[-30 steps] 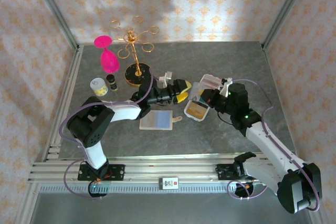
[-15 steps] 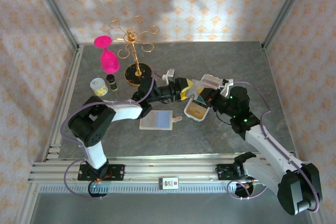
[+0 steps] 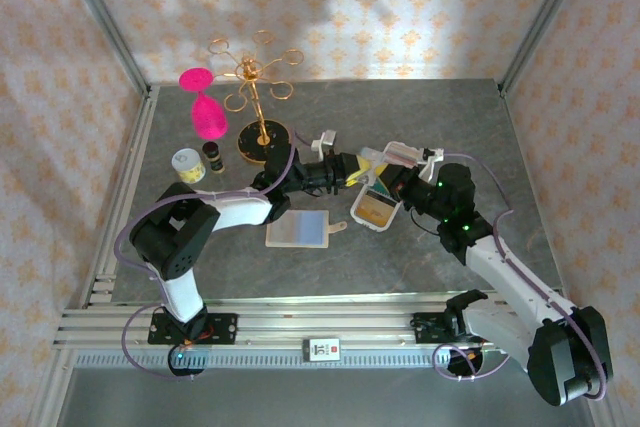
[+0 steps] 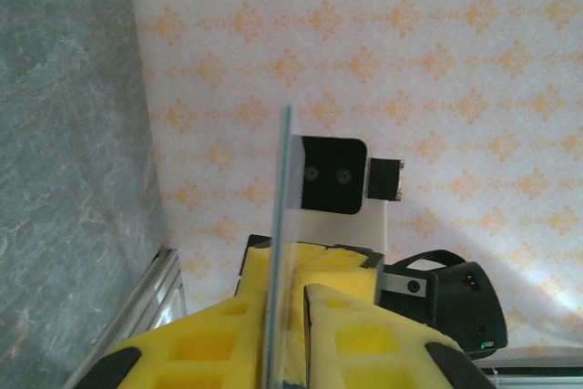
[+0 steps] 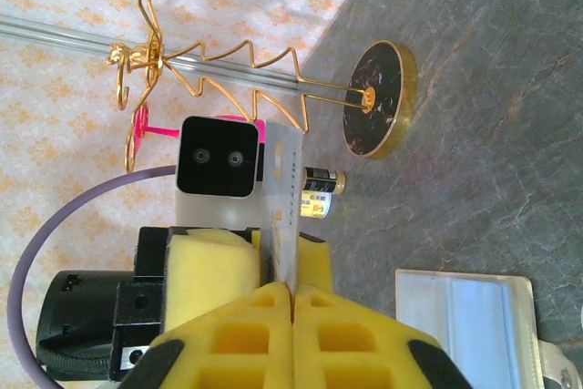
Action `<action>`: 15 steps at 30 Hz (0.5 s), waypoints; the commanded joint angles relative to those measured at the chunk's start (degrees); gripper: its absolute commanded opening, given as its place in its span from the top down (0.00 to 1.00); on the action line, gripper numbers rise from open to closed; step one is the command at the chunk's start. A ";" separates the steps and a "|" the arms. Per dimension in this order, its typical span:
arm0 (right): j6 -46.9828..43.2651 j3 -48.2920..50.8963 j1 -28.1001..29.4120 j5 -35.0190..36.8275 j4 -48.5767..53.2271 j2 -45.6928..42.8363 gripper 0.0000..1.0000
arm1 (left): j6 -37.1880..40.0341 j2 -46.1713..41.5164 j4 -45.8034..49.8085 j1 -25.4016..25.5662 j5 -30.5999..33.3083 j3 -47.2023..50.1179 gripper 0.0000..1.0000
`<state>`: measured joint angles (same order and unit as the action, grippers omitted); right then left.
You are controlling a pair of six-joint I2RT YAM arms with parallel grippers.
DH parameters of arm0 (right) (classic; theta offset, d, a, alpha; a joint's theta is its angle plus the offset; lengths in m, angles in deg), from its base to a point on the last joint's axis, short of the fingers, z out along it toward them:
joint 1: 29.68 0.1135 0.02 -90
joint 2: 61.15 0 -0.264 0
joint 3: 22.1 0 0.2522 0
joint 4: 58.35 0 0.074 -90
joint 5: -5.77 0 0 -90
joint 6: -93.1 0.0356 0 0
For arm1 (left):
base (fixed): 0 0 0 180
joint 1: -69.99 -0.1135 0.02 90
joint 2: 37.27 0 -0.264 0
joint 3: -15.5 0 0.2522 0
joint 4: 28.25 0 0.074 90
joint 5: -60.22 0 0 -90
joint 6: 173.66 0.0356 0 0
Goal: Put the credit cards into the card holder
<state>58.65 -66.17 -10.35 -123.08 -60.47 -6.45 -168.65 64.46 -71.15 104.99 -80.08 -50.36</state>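
Observation:
Right fingers pinch just the pale card's near edge, so next I open them and grip more of the card's side (image 5: 284, 193) before drawing it away.
Two thin credit cards, one pale and one teal, stand edge-on together between both grippers above the middle of the table. My left gripper (image 4: 287, 272) has its yellow fingers closing around one end of the cards (image 5: 291, 190). My right gripper (image 5: 293, 287) is shut on the other end, pads pressed together on it. From above, the left gripper (image 3: 356, 169) and right gripper (image 3: 386, 179) meet tip to tip. The card holder (image 3: 298, 230), flat and pale blue with a white rim, lies on the table below the left forearm. It also lies low on the right in the right wrist view (image 5: 465, 316).
A clear box (image 3: 356, 215) with an orange-yellow card in it sits under the grippers, its lid (image 3: 402, 155) open behind. A gold wire stand (image 3: 260, 137), a pink glass (image 3: 207, 112), a small jar (image 3: 187, 163) and a dark bottle (image 3: 213, 155) stand at the back left.
The left gripper has moved right to meet the right gripper, and its jaws have gone from wide open to nearly closed around the cards. The right gripper has kept hold of the cards.

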 commanded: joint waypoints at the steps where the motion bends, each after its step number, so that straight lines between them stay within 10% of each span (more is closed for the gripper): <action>1: 0.42 -1.05 -0.17 0.24 0.02 -0.28 0.87 | 2.90 0.33 1.61 0.24 -1.11 -2.60 0.90; 15: 3.03 -2.09 -0.13 3.82 -1.97 0.15 0.58 | 5.96 -0.98 3.24 0.24 -2.37 -3.25 0.88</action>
<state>61.06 -66.19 -10.35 -121.00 -60.14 -6.72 -164.10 64.46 -65.45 104.99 -80.45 -52.19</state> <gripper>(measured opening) 0.414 0.112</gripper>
